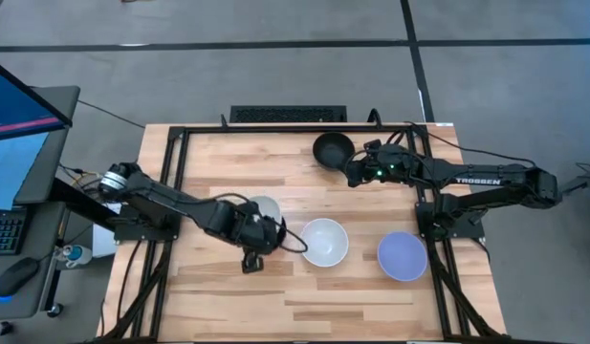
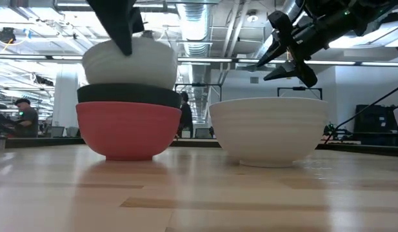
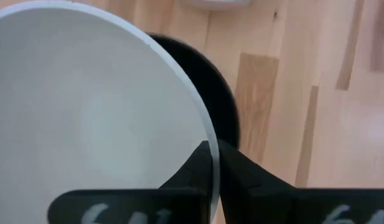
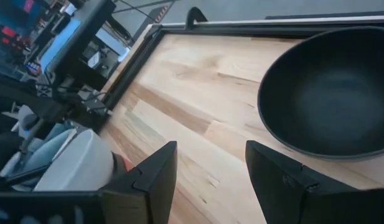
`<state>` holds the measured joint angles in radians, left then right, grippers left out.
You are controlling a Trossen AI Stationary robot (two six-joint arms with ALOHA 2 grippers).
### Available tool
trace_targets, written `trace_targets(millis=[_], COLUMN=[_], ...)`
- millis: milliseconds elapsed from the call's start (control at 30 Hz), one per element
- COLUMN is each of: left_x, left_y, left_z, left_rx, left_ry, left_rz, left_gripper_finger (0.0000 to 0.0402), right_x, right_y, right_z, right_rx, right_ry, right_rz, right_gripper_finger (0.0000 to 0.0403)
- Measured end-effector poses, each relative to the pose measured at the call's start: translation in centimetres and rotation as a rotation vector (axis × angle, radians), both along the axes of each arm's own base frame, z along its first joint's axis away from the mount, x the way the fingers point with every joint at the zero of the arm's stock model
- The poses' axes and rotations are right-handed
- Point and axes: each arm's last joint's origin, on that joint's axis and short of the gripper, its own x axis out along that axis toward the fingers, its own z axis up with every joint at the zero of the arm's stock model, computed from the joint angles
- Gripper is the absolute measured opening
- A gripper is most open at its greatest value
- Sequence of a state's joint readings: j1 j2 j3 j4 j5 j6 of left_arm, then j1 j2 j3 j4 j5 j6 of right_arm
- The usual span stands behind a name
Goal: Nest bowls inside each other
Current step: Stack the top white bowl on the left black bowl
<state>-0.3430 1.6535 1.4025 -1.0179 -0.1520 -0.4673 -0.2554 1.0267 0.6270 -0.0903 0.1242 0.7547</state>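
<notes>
I need to let go of the white bowl with my left gripper inside the black bowl nested in the red bowl (image 1: 258, 226) (image 3: 144, 127).
A red bowl (image 2: 126, 132) stands on the table with a black bowl (image 2: 128, 95) nested in it. My left gripper (image 1: 260, 232) is shut on a white bowl (image 2: 129, 62) right above that stack. A second white bowl (image 1: 324, 241) rests on its base mid-table. A lavender-blue bowl (image 1: 402, 255) sits near the right edge. Another black bowl (image 1: 333, 149) stands at the far edge. My right gripper (image 1: 356, 174) hovers open just off that bowl's near-right side, above the table, touching nothing. My left gripper holds the white bowl by its rim (image 3: 204, 134), one finger inside the bowl and one outside, pinching the wall. The fingers (image 2: 123, 32) come down from above. The bowl is upright, its bottom at the black bowl's rim (image 2: 89, 90); whether it rests there, I cannot tell.
The black frame rails (image 1: 175, 172) run along the table's left, far and right sides. Bare wood lies along the near edge and between the stack and the far black bowl (image 4: 328, 93). A monitor and keyboard stand off the left side.
</notes>
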Motion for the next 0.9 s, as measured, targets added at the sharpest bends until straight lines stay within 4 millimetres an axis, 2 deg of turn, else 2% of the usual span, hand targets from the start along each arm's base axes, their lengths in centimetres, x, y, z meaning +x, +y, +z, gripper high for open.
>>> trace_targets(millis=[233, 700, 900], left_x=[0.3, 0.4, 1.2], left_y=[-0.8, -0.6, -0.9], left_z=[-1.1, -1.0, -3.4], left_rx=[-0.002, -0.027, -0.026], left_ry=[0.037, 0.033, 0.139], left_rz=[0.003, 0.071, 0.088], left_gripper_finger=[0.0000, 0.0000, 0.0000], right_x=[0.1, 0.1, 0.2], right_y=[0.0, 0.0, 0.0], right_z=[0.2, 0.3, 0.3], right_rx=[0.009, 0.004, -0.002], right_ry=[-0.032, -0.034, -0.031], right_rz=[-0.009, 0.007, 0.021], right_gripper_finger=[0.0214, 0.0214, 0.0214])
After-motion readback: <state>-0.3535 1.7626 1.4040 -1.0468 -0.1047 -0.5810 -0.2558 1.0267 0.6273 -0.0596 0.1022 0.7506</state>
